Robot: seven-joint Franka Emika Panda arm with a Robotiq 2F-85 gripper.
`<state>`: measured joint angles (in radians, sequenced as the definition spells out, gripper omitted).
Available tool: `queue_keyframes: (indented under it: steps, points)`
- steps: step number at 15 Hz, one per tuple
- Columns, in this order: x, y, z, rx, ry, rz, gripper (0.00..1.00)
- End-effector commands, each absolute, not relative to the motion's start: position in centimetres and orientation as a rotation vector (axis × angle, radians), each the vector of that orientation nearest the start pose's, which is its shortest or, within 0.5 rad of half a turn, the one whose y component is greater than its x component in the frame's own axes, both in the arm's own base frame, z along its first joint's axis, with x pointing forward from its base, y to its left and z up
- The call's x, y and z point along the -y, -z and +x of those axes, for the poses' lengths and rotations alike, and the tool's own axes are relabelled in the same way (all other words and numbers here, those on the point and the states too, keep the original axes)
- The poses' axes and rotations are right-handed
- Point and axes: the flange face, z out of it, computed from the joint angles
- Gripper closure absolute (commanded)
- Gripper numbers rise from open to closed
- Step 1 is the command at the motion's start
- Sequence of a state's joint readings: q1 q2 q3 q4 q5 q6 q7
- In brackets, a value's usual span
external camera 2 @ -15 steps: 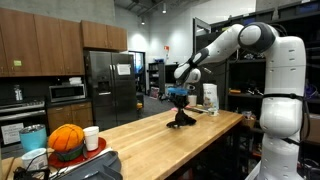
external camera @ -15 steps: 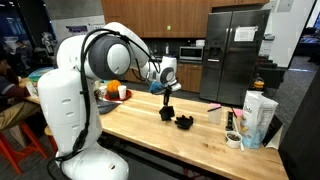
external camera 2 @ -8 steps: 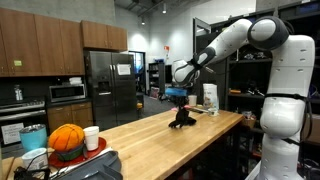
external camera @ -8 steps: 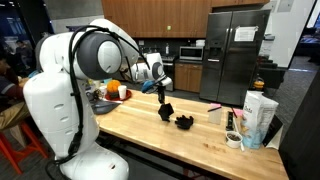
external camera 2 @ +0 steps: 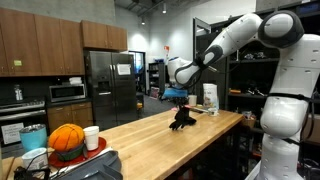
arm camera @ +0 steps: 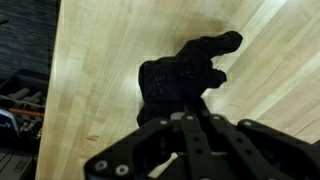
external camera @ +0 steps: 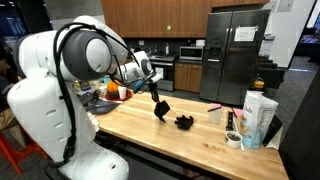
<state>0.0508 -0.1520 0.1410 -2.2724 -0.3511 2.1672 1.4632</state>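
Next, my gripper lets go of the black glove's cuff on the bare wood (external camera: pixel 159 129) next to the other black glove, toward the near edge of the table.
A black glove (arm camera: pixel 180 75) lies on the light wooden table (arm camera: pixel 90 70), and the one held by the gripper has its fingers pointing to the upper right in the wrist view. It also shows in both exterior views (external camera: pixel 184 122) (external camera 2: pixel 181 122). My gripper (arm camera: pixel 186 120) hangs above the table beside the glove, tilted, with its black fingers closed on another black glove. In both exterior views the gripper (external camera: pixel 160 109) (external camera 2: pixel 179 108) is closed on the held glove, with no gap between them.
A white bag (external camera: pixel 259 117), small cups (external camera: pixel 233 138) and pink sticky notes are at one end of the table. An orange ball (external camera 2: pixel 67 138), a white cup (external camera 2: pixel 91 137) and a blue tub (external camera 2: pixel 33 135) stand at the opposite end. A steel fridge (external camera: pixel 238 55) is behind.
The arm has swung sideways and the gripper has risen a little with the glove it holds, tilting more. The glove on the table has not moved. The fingers stay shut.
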Motion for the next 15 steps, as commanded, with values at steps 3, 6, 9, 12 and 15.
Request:
queue_keyframes:
  steps: [3, 6, 9, 12, 15]
  points:
    - [-11.5, -44.7, 44.9, -1.622, 0.626, -2.913, 0.99]
    - [-13.3, -45.2, 43.4, -1.558, 0.667, -2.965, 0.99]
    - [-13.9, -46.5, 42.3, -1.513, 0.667, -2.975, 0.99]
    - [-13.0, -48.6, 42.0, -1.485, 0.605, -2.948, 0.99]
    - [-11.9, -50.0, 41.8, -1.474, 0.552, -2.916, 0.99]
